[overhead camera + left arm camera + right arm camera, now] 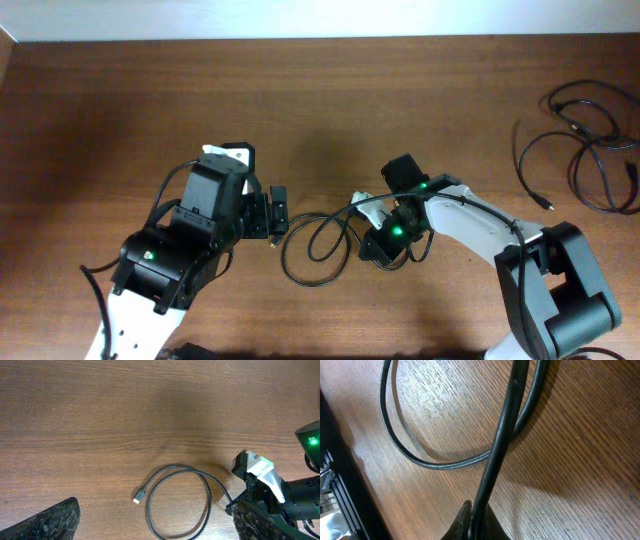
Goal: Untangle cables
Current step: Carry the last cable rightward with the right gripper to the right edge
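Observation:
The robot's right gripper will release the thin black cable on the bare wood (480, 113) next to the tangled cables, toward the pale wall.
One thin black cable (318, 252) lies in a loop on the wooden table between my two grippers. Its small metal-tipped plug (139, 496) rests on the wood at the loop's left side. My right gripper (476, 524) is shut on this cable, pinching the cord (504, 435) between its fingertips just right of the loop (378, 243). My left gripper (155, 527) stands wide open, high above the table, touching nothing. In the overhead view the left gripper (275, 213) sits just left of the loop.
Several more black cables (585, 150) lie tangled at the table's far right edge. The right arm's white link (470, 225) stretches from the lower right toward the centre. The pale wall runs along the table's back edge (320, 38).

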Motion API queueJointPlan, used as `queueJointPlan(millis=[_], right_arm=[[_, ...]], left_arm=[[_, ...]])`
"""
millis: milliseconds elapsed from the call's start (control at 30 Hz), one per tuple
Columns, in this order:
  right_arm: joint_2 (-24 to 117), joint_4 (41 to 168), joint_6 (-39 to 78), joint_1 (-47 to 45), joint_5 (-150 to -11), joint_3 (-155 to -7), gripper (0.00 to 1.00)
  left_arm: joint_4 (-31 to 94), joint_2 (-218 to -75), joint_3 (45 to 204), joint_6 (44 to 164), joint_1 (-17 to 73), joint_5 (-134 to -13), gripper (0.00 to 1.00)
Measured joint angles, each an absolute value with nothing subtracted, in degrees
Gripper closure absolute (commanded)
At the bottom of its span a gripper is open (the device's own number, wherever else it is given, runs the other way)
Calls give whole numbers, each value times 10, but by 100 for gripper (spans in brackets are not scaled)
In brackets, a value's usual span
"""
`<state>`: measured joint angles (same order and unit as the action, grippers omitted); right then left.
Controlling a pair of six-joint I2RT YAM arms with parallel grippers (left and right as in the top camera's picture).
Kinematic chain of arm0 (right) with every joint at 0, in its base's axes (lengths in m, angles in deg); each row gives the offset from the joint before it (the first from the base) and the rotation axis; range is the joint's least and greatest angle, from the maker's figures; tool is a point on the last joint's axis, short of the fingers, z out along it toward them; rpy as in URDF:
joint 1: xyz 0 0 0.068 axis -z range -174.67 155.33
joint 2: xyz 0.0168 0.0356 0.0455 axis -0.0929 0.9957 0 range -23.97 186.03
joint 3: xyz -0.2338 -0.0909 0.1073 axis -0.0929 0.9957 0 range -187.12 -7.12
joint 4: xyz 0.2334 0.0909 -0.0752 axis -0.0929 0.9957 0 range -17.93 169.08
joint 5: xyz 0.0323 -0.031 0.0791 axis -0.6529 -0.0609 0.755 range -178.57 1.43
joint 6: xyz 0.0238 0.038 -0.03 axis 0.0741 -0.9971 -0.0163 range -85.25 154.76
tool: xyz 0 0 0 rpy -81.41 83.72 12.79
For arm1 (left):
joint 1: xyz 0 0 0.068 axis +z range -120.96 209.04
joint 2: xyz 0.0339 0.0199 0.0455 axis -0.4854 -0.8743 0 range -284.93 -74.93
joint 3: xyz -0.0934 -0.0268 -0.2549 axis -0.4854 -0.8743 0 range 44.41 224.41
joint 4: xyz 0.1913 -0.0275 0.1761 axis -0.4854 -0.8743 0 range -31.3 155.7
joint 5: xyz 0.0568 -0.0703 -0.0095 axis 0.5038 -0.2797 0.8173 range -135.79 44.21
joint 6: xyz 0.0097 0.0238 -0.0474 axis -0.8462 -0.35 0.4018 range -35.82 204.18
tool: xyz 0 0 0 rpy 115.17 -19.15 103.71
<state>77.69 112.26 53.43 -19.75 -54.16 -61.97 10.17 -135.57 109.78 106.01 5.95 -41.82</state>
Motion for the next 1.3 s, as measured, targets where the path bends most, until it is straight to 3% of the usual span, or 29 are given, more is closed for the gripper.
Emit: queueJointPlan(millis=[233,467,767,1100,1300], right_arm=[[777,1102,514,-189,-551,-620,96],[777,1073,432,-112,-556,-628,96],[777,1056,319,-31,-557,-740,96],[777,849,199,-16,-560,-784,96],[777,804,156,7,-600,-784,96]], left_arm=[[102,-1356,1098,1060,59,-418,1],[102,-1356,1098,1060,59,-418,1],[102,-1356,1098,1060,59,-418,1],[102,-1356,1098,1060,59,-418,1],[102,-1356,1098,1060,59,-417,1]])
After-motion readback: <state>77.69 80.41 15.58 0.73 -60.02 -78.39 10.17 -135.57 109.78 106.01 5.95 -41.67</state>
